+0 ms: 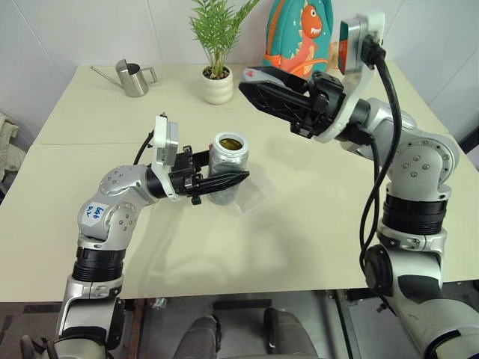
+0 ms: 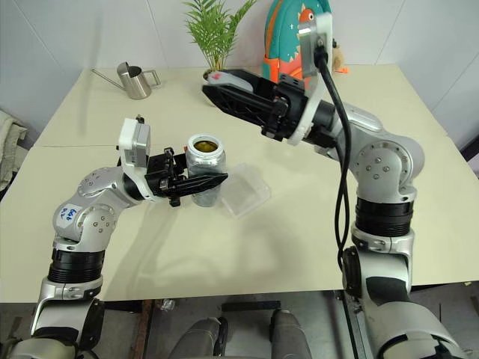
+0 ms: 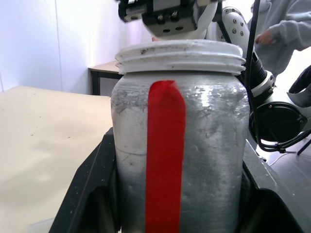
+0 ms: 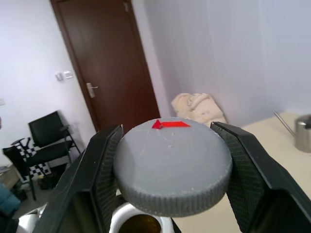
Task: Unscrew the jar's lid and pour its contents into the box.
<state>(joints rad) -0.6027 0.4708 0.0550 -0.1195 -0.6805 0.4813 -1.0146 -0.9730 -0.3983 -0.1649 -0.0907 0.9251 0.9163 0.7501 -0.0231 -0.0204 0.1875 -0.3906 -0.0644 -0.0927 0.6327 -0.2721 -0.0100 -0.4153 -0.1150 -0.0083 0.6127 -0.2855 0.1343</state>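
Note:
The robot's right gripper should release the grey lid on the bare table (image 1: 345, 199) past the clear plastic box, away from the jar.
My left gripper (image 1: 224, 181) is shut on the silvery jar (image 1: 227, 166) and holds it upright just above the table. A red strip runs down the jar's side (image 3: 165, 155). The jar's mouth (image 1: 230, 143) is uncovered and looks brownish inside; I cannot make out the contents as a separate bit. The right gripper (image 1: 251, 81) hangs above and behind the jar, shut on the round grey lid (image 4: 172, 165), which bears a small red mark. On the table just right of the jar lies the clear plastic box (image 1: 253, 194).
A steel watering can (image 1: 133, 78) stands at the table's back left. At the back centre is a white pot with a green plant (image 1: 218, 86), and a colourful dinosaur bag (image 1: 303, 37) to the right of it. A person (image 3: 286, 29) stands on my side of the table.

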